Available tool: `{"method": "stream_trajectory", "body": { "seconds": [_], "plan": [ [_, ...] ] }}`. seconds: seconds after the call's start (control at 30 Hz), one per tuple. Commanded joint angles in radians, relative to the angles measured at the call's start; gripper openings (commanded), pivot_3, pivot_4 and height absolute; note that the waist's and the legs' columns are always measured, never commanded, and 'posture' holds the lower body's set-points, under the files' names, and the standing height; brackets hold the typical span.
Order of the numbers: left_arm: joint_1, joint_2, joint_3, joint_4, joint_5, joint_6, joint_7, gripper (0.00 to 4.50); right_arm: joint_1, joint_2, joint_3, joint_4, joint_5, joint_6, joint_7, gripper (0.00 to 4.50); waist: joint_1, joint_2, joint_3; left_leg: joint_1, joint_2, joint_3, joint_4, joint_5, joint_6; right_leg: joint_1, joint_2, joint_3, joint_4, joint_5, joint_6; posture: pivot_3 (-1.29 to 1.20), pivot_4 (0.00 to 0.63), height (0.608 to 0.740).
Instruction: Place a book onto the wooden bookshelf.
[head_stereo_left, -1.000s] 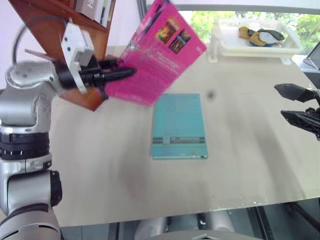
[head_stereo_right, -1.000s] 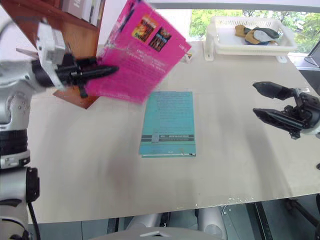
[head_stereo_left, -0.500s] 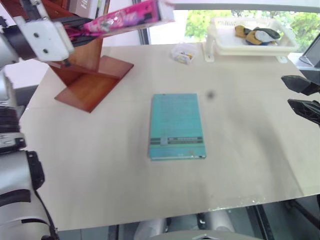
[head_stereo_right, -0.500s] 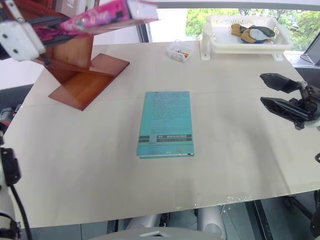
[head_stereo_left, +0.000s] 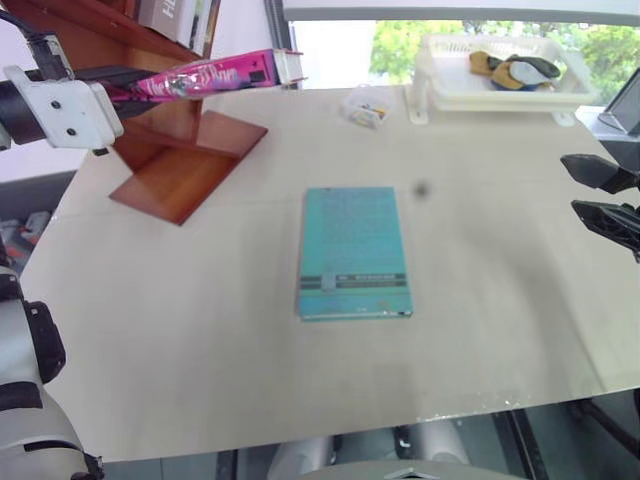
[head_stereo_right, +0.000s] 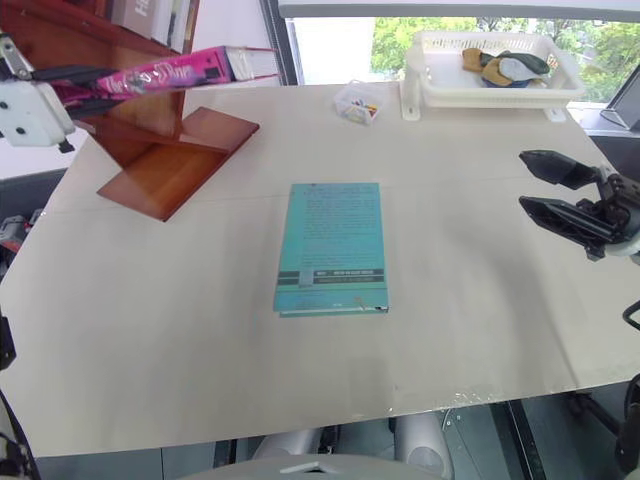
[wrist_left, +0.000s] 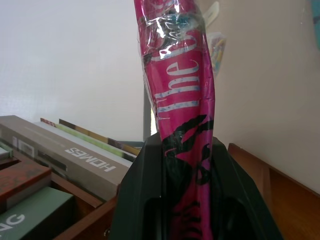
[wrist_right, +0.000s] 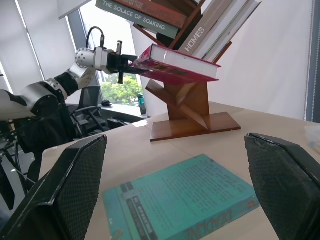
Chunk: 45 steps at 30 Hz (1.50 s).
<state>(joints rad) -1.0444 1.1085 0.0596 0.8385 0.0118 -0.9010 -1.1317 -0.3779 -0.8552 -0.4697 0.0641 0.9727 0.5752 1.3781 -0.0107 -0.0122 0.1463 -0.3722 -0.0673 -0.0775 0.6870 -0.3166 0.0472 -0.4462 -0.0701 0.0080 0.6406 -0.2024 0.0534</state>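
Next, my left gripper releases the pink book so it lies flat on top of the teal book (head_stereo_left: 334, 264) on the table.
The pink book (head_stereo_left: 215, 75) is held roughly level, spine toward me, with my left gripper (head_stereo_left: 145, 85) shut on its near end. It hangs above the base of the wooden bookshelf (head_stereo_left: 185, 150), just below the shelf's tilted books (wrist_right: 200, 30). Whether it touches a board I cannot tell. The left wrist view looks along the book's glossy spine (wrist_left: 182, 100) between the black fingers (wrist_left: 140, 200). My right gripper (head_stereo_right: 535, 185) hovers open and holding nothing over the table's right edge, far from the shelf.
A teal book (head_stereo_left: 352, 252) lies flat in the middle of the table. A white tray (head_stereo_right: 480, 95) holding small items stands at the back right, with a small clear packet (head_stereo_left: 368, 105) beside it. White-spined books (head_stereo_left: 185, 18) lean in the shelf's upper bay.
My left arm rolled the pink book from cover-up to nearly flat and carried it left toward the shelf. The right gripper stayed where it was.
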Motion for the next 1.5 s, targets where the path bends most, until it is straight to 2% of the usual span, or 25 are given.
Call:
{"method": "stream_trajectory", "body": {
  "seconds": [0.03, 0.13, 0.27, 0.37, 0.53, 0.63, 0.73, 0.83, 0.97, 1.13, 1.17, 1.2, 1.23, 1.27, 1.33, 1.47, 1.5],
  "plan": [
    [-0.020, -0.022, 0.046, -0.051, -0.134, 0.102, -0.022, 0.51, -0.004, -0.004, -0.032, -0.011, 0.006, -0.016, 0.008, 4.50, -0.002, 0.000, 0.000, 0.000, 0.000, 0.000, 0.000, 0.000, 0.000, 0.000, 0.000, 0.000, 0.000, 0.000, 0.000, 0.00, 0.150, 0.740],
    [0.043, -0.102, 0.091, -0.243, -0.331, 0.398, -0.027, 0.51, -0.005, -0.003, -0.033, -0.010, 0.005, -0.017, 0.008, 4.50, 0.000, 0.000, 0.000, 0.000, 0.000, -0.001, 0.002, 0.000, 0.000, 0.000, 0.000, -0.001, 0.001, 0.000, 0.000, 0.00, 0.150, 0.740],
    [0.300, -0.185, 0.139, -0.659, -0.655, 0.919, 0.072, 0.51, -0.010, -0.001, -0.032, -0.010, 0.002, -0.019, 0.006, 4.50, -0.008, 0.001, -0.001, -0.002, 0.001, -0.002, 0.003, -0.001, 0.001, 0.000, -0.002, 0.000, 0.002, 0.000, 0.000, 0.00, 0.150, 0.740],
    [0.453, -0.259, 0.186, -0.863, -0.830, 1.167, 0.228, 0.51, -0.007, -0.001, -0.036, -0.015, 0.002, -0.018, 0.002, 4.50, -0.016, 0.002, -0.001, -0.001, 0.001, -0.002, 0.002, -0.001, 0.001, -0.001, -0.002, 0.005, 0.002, 0.000, 0.000, 0.00, 0.150, 0.740],
    [0.602, -0.504, 0.283, -0.989, -1.178, 1.486, 0.718, 0.51, 0.026, -0.004, -0.061, -0.040, 0.009, -0.016, -0.010, 4.50, -0.003, 0.002, -0.001, -0.001, 0.002, -0.002, 0.003, -0.001, 0.001, -0.001, -0.002, 0.007, 0.001, 0.000, 0.000, 0.00, 0.150, 0.740],
    [0.661, -0.568, 0.301, -1.028, -1.275, 1.592, 0.905, 0.51, 0.039, -0.007, -0.070, -0.051, 0.013, -0.013, -0.017, 4.50, -0.001, 0.002, -0.001, 0.002, 0.002, -0.001, 0.003, -0.001, 0.001, 0.001, -0.002, 0.008, 0.001, 0.000, 0.000, 0.00, 0.150, 0.740],
    [0.686, -0.639, 0.319, -1.019, -1.495, 1.679, 1.179, 0.51, 0.040, -0.012, -0.070, -0.051, 0.014, -0.011, -0.019, 4.50, 0.004, 0.002, -0.001, 0.003, 0.001, -0.001, 0.003, 0.000, 0.000, 0.001, -0.002, 0.009, 0.001, 0.000, 0.000, 0.00, 0.150, 0.740],
    [0.768, -0.685, 0.276, -1.064, -1.648, 1.739, 1.325, 0.51, 0.035, -0.010, -0.066, -0.049, 0.011, -0.014, -0.022, 4.50, 0.008, 0.002, -0.002, 0.003, 0.001, -0.001, 0.003, 0.000, 0.000, 0.002, -0.003, 0.009, 0.002, 0.000, 0.000, 0.00, 0.150, 0.740],
    [0.856, -0.714, 0.230, -1.097, -1.824, 1.760, 1.430, 0.51, 0.039, -0.006, -0.062, -0.059, 0.012, -0.013, -0.026, 4.50, 0.011, 0.002, -0.002, 0.004, 0.001, 0.000, 0.003, 0.000, 0.000, 0.002, -0.003, 0.010, 0.001, 0.000, 0.000, 0.00, 0.150, 0.740],
    [0.920, -0.667, 0.178, -1.111, -1.893, 1.790, 1.448, 0.51, 0.026, -0.017, -0.059, -0.048, 0.012, -0.009, -0.023, 4.50, 0.015, 0.002, -0.002, 0.007, 0.001, 0.001, 0.002, 0.000, -0.001, 0.004, -0.002, 0.011, 0.001, 0.000, 0.000, 0.00, 0.150, 0.740],
    [0.927, -0.654, 0.170, -1.113, -1.885, 1.795, 1.440, 0.94, 0.022, -0.020, -0.058, -0.045, 0.010, -0.008, -0.022, 4.50, 0.017, 0.003, -0.002, 0.010, 0.001, 0.001, 0.001, 0.000, -0.001, 0.006, -0.002, 0.011, 0.001, 0.000, -0.001, 0.00, 0.150, 0.740],
    [0.934, -0.644, 0.163, -1.114, -1.890, 1.800, 1.429, 0.94, 0.020, -0.022, -0.057, -0.045, 0.010, -0.007, -0.021, 4.50, 0.018, 0.003, -0.002, 0.012, 0.001, 0.001, 0.001, 0.000, -0.001, 0.008, -0.002, 0.011, 0.001, 0.000, -0.001, 0.00, 0.150, 0.740],
    [0.941, -0.636, 0.157, -1.115, -1.887, 1.801, 1.419, 1.55, 0.018, -0.025, -0.057, -0.045, 0.010, -0.005, -0.020, 4.50, 0.018, 0.004, -0.003, 0.012, 0.001, 0.001, 0.001, 0.000, -0.001, 0.008, -0.002, 0.011, 0.001, 0.000, -0.001, 0.00, 0.150, 0.740],
    [0.945, -0.630, 0.153, -1.116, -1.884, 1.801, 1.412, 1.85, 0.018, -0.027, -0.058, -0.045, 0.010, -0.004, -0.020, 4.50, 0.020, 0.004, -0.003, 0.013, 0.001, 0.001, 0.001, 0.000, -0.001, 0.009, -0.002, 0.011, 0.001, 0.000, -0.001, 0.00, 0.150, 0.740],
    [0.960, -0.609, 0.147, -1.112, -1.874, 1.819, 1.374, 2.82, 0.020, -0.029, -0.060, -0.048, 0.012, -0.002, -0.020, 4.50, 0.023, 0.004, -0.003, 0.013, 0.001, 0.001, 0.001, 0.000, -0.001, 0.009, -0.002, 0.011, 0.001, 0.000, -0.001, 0.00, 0.150, 0.740],
    [1.008, -0.530, 0.155, -1.069, -1.894, 1.893, 1.254, 4.45, 0.027, -0.029, -0.065, -0.054, 0.008, -0.002, -0.024, 4.50, 0.024, 0.007, -0.005, 0.012, 0.001, 0.001, 0.000, 0.000, -0.001, 0.008, -0.002, 0.011, 0.000, 0.000, -0.001, 0.00, 0.150, 0.740],
    [1.014, -0.510, 0.163, -1.054, -1.901, 1.908, 1.219, 4.45, 0.029, -0.028, -0.067, -0.057, 0.009, -0.002, -0.025, 4.50, 0.023, 0.008, -0.005, 0.012, 0.001, 0.001, 0.000, 0.000, -0.001, 0.008, -0.002, 0.011, 0.000, 0.000, -0.001, 0.00, 0.150, 0.740]
  ]
}}
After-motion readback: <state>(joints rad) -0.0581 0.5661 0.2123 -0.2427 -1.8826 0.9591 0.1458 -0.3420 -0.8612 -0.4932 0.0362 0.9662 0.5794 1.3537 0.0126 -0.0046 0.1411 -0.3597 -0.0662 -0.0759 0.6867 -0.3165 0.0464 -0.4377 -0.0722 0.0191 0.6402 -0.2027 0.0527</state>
